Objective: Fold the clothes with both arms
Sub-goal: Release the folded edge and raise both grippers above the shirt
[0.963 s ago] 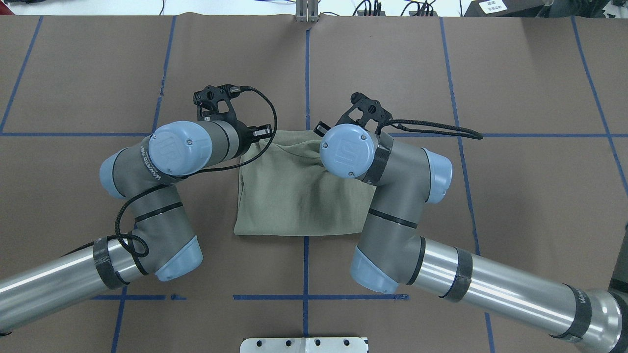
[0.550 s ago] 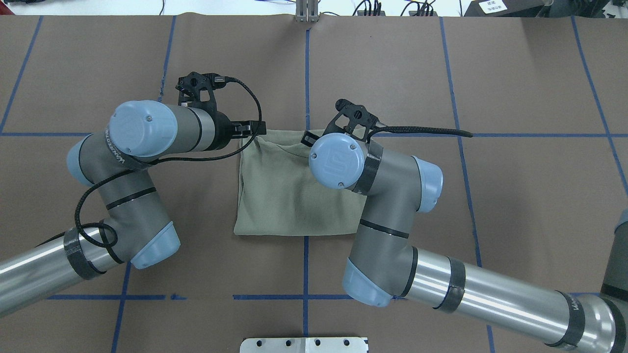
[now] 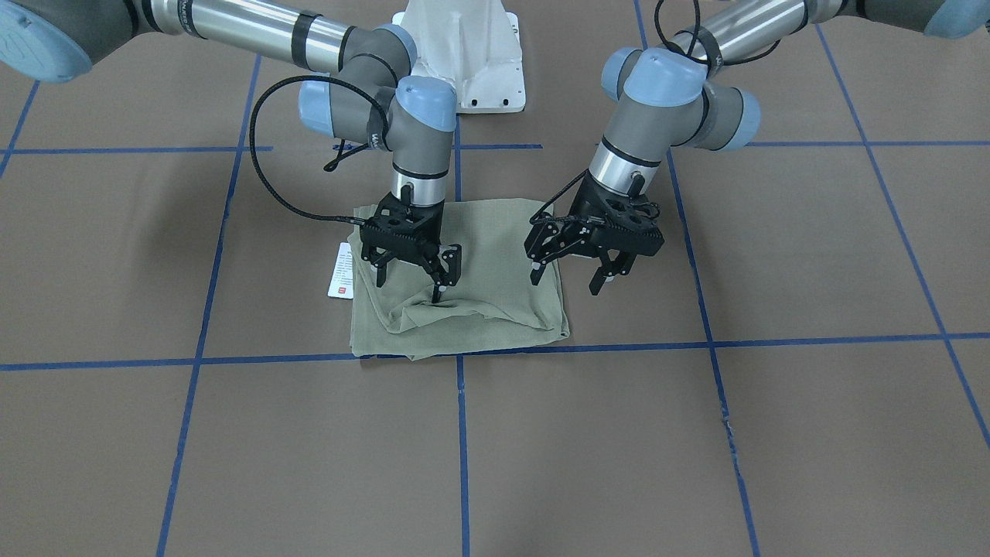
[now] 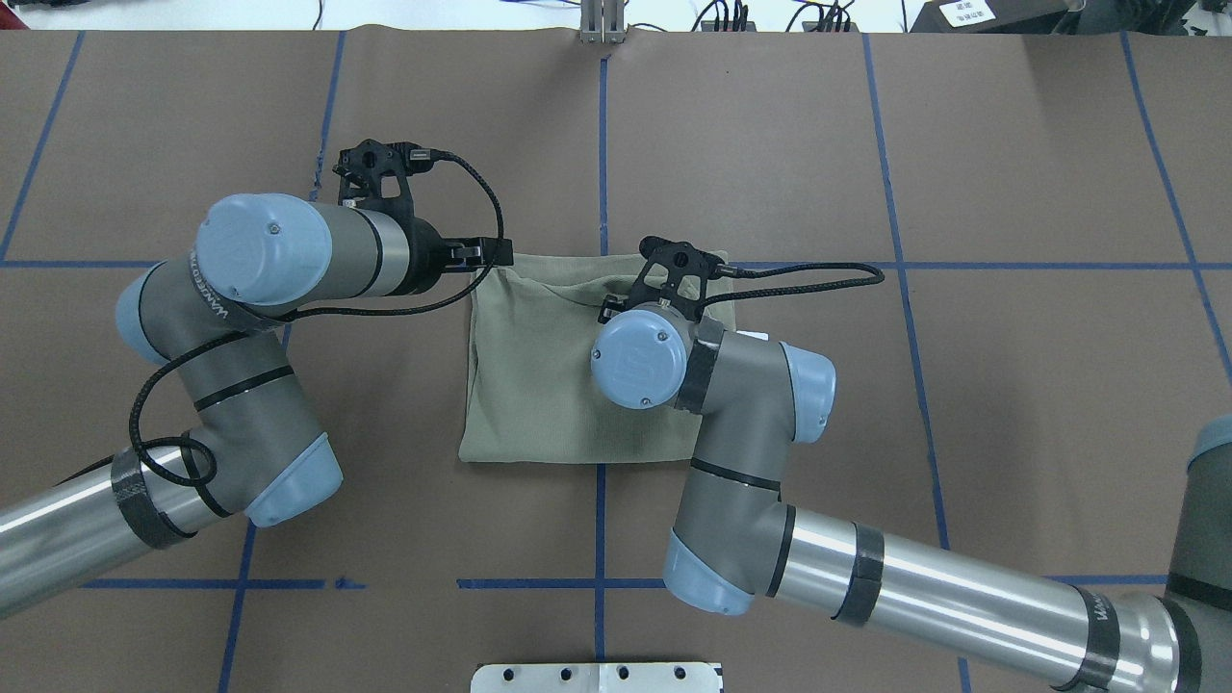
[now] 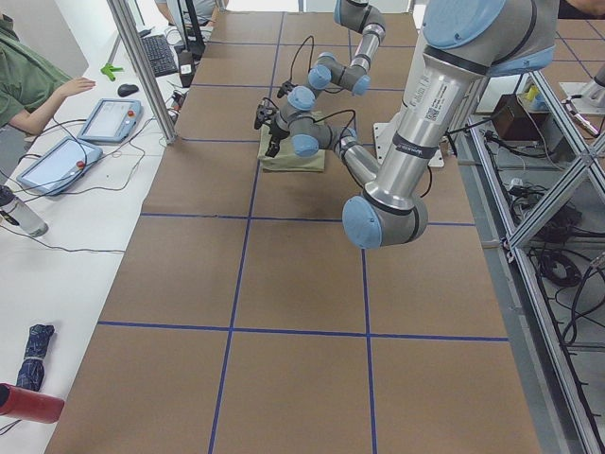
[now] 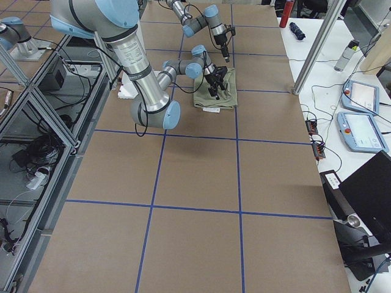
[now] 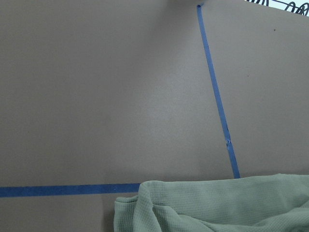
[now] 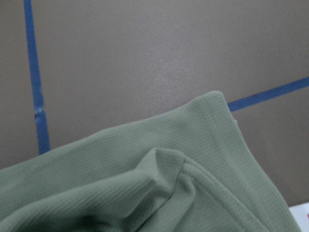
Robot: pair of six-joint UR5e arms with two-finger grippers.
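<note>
The sage-green shirt's far edge slants in toward the corner near my left gripper, so next my left gripper pinches that corner [image 3: 562, 333] and pulls the shirt's edge straight.
The sage-green shirt [image 3: 479, 309] lies folded into a small rectangle on the brown table; it also shows in the overhead view [image 4: 539, 375]. Its white hang tag [image 3: 340, 271] sticks out at the side. My right gripper [image 3: 408, 285] is open over the shirt, one fingertip [image 3: 437, 294] touching a bunched fold. My left gripper [image 3: 567, 278] is open and hovers well above the shirt's side edge; from overhead it [image 4: 486, 252] is at the shirt's far left corner. The wrist views show mostly cloth [image 7: 217, 203] [image 8: 145, 193] and table.
The white pedestal base [image 3: 464, 70] stands behind the shirt. Blue tape lines [image 4: 602, 144] grid the brown table. A side desk with tablets [image 5: 113, 118] and a seated person [image 5: 28, 80] lies beyond the table's far edge.
My left arm has drawn back to the left, its gripper now at the shirt's corner. My right wrist has moved nearer the robot and left, over the shirt. The far edge lies as it did before.
</note>
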